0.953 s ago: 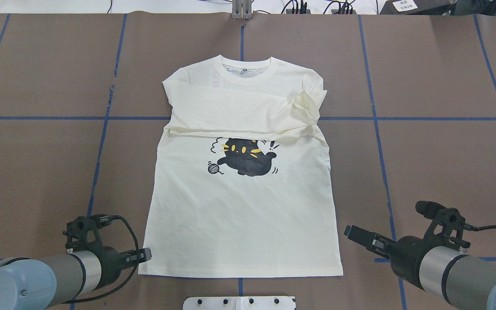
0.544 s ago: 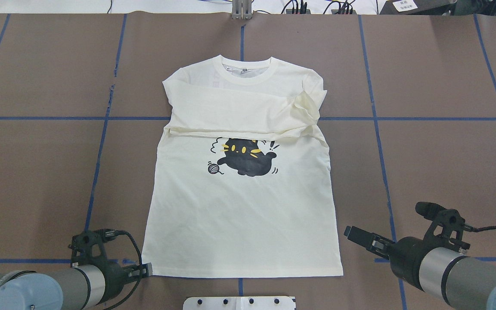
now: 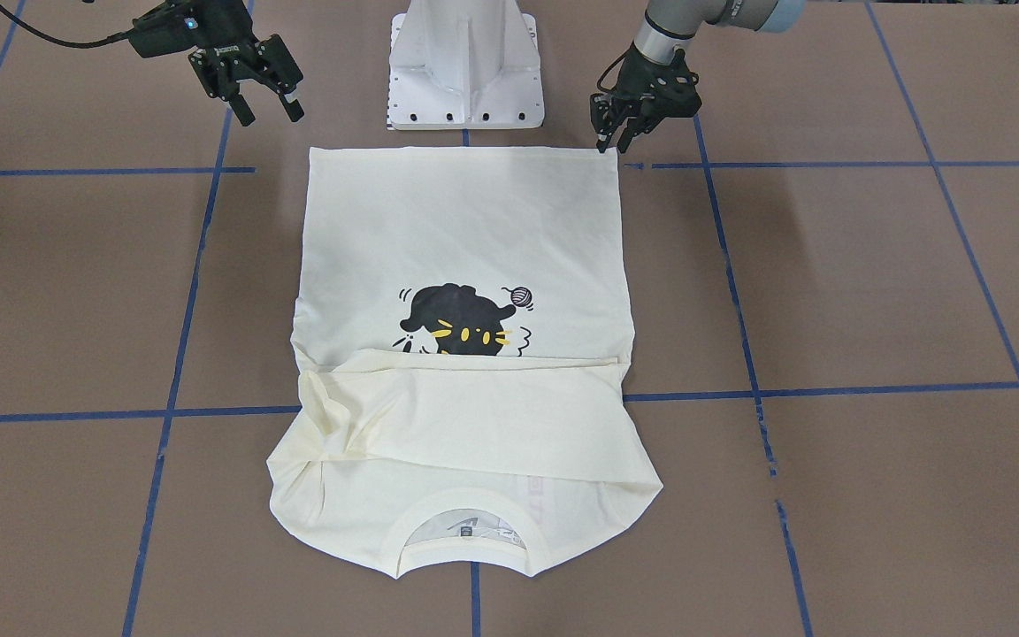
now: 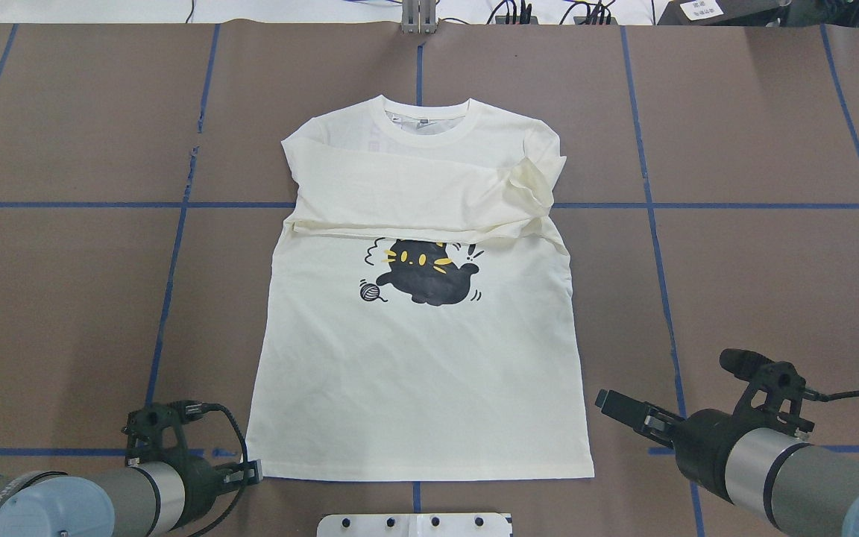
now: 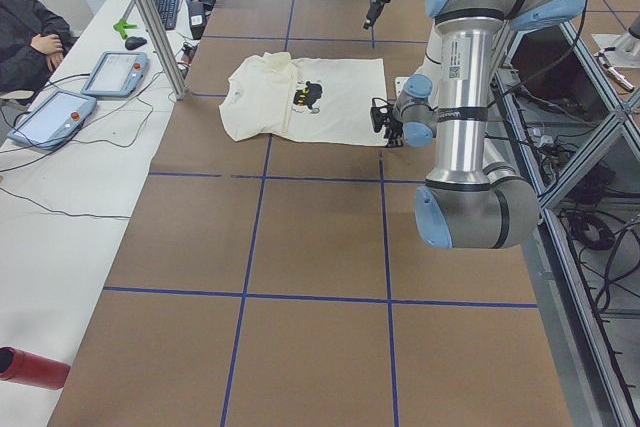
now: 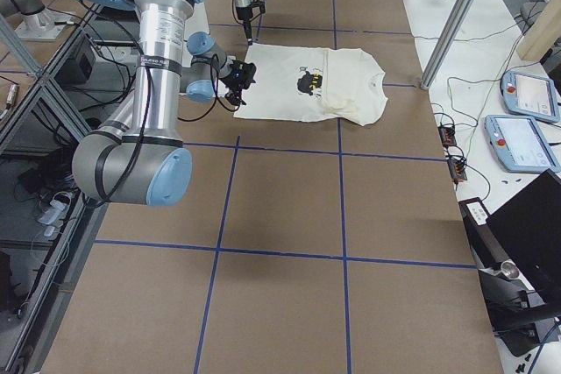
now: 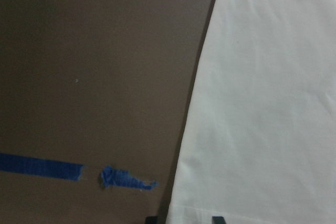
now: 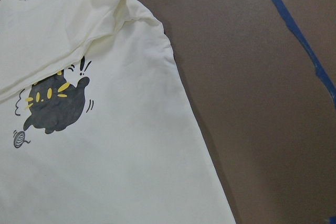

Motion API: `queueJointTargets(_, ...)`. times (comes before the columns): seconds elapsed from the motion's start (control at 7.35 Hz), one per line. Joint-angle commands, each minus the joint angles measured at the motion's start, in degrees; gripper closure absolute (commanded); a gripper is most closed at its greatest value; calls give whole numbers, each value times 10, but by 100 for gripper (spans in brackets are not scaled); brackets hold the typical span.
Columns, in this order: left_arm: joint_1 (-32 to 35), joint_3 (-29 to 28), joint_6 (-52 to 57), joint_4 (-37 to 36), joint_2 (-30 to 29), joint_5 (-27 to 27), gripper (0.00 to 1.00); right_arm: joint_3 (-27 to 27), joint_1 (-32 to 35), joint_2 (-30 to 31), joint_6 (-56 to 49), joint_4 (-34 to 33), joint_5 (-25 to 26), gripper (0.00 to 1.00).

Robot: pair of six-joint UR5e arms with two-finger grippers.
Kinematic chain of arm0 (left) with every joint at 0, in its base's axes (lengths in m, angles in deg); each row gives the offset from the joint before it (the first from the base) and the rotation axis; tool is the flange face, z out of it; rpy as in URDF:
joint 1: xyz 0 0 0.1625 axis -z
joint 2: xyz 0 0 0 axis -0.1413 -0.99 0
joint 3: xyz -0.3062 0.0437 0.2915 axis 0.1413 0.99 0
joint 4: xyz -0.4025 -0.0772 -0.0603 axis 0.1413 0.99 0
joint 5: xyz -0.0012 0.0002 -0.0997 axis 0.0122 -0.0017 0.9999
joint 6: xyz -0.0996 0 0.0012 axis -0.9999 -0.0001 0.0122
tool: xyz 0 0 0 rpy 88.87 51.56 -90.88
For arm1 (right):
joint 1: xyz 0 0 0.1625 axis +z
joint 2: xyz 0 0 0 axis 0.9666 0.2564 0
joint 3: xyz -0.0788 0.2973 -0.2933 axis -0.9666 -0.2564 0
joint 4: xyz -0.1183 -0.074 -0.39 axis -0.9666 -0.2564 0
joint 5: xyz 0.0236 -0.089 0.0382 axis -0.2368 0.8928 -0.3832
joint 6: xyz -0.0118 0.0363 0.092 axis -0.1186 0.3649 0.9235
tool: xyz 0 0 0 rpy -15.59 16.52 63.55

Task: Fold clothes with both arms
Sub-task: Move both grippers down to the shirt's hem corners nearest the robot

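Next, I close my right gripper on the hem corner (image 3: 312, 152) of the cream-white T-shirt, at the other end of the hem from my left gripper.
The cream-white T-shirt (image 4: 414, 373) lies flat on the brown table, cat print (image 4: 422, 272) up, collar away from me. Both sleeves are folded across the chest (image 3: 474, 411). My left gripper (image 4: 250, 471) is low at the hem's near left corner, also seen in the front view (image 3: 607, 144). In the left wrist view (image 7: 181, 219) its fingertips stand apart on either side of the shirt's edge (image 7: 262, 103), so it is open. My right gripper (image 4: 612, 406) is open and empty, held above the table just right of the hem's right corner (image 3: 266, 97). The right wrist view shows the print (image 8: 52, 106).
The white pedestal base (image 3: 467, 62) stands just behind the hem. Blue tape lines (image 4: 176, 246) cross the brown table cover. A side bench with teach pendants (image 5: 115, 72) and an aluminium post (image 5: 150, 17) lies beyond the collar end.
My left gripper has moved back toward me and down to the hem's left corner. The right gripper and the shirt have hardly moved.
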Motion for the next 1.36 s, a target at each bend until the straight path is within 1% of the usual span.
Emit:
queueJointTargets(0.0,-1,0,0,-1,0,0,77,-1,0,1,0,0,1,2)
queueJointTargets(0.14,-1,0,2,-1,0,0,80,-1,0,0,0,0,2,2)
queueJointTargets(0.54,-1,0,3,-2,0,0,80,-1,0,0,0,0,2,2)
queueJointTargets(0.68,-1,0,4,-2,1,1,84,-2,0,0,0,0,2,2)
queueJointTargets(0.82,-1,0,4,-10,1,0,100,-7,-3,1,1,-1,1,2)
queueJointTargets(0.95,-1,9,5,-35,-1,1,100,-23,-5,-3,6,-1,5,4)
queueJointTargets(1.09,0,16,5,-35,-2,2,100,-23,-6,-6,31,-2,7,10)
queueJointTargets(1.22,0,27,5,-35,-2,3,100,-24,-17,-6,83,-13,8,21)
